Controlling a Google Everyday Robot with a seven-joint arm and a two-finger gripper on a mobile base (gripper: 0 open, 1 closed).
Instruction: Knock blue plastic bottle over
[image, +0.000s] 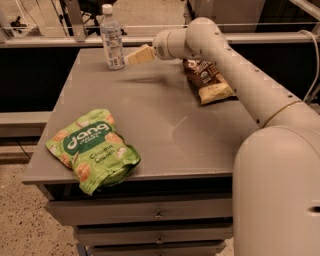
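My gripper should grip the plastic bottle around its middle, at its pale label (113, 40) below the white cap.
The plastic bottle (112, 38) stands upright at the far left of the grey table (160, 120). It is clear, with a white cap and a pale label. My gripper (131, 58) is just to the right of the bottle at about label height, a small gap away, held above the table top. My white arm (235, 75) reaches in from the lower right across the table.
A green snack bag (93, 149) lies at the table's front left. A brown and yellow snack bag (208, 80) lies at the back right, partly behind my arm. Drawers (155, 215) are below the table front. A rail runs behind the table.
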